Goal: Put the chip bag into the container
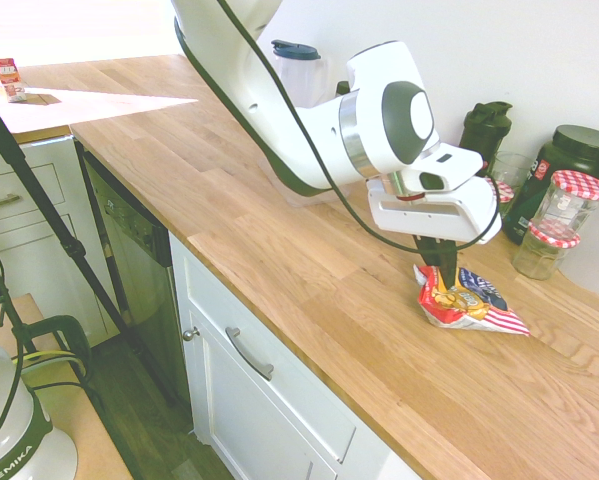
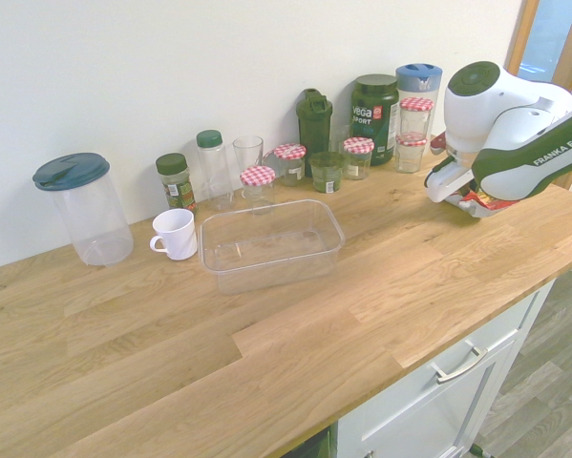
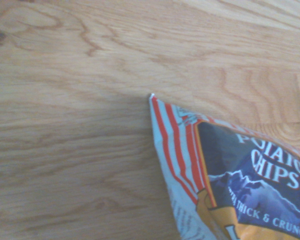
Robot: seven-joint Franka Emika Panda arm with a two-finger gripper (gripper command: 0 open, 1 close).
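My gripper needs to let go of the chip bag inside the clear container point(image 1: 296, 161), toward the container's end near the white mug.
The chip bag point(image 1: 471, 304) lies crumpled on the wooden counter, red and yellow with a dark blue patch and a red-white striped edge. My gripper point(image 1: 442, 270) comes down at a slant onto its left end, and its dark fingers stand together, pinching the foil. From the other side, only a red and yellow sliver of the chip bag point(image 2: 483, 202) shows under the gripper body. In the wrist view the chip bag point(image 3: 230, 175) fills the lower right, with its striped corner on the wood. The container point(image 2: 271, 244), a shallow clear tub, sits empty mid-counter, well to the left of the bag.
Along the wall stand jars with red-checked lids point(image 2: 358, 156), a dark green tub point(image 2: 374, 116), a green shaker point(image 2: 314, 122), spice bottles point(image 2: 176, 179) and a glass point(image 2: 248, 157). A white mug point(image 2: 175, 234) and a blue-lidded pitcher point(image 2: 80, 207) sit left of the container. The counter's front edge point(image 1: 309, 350) is near.
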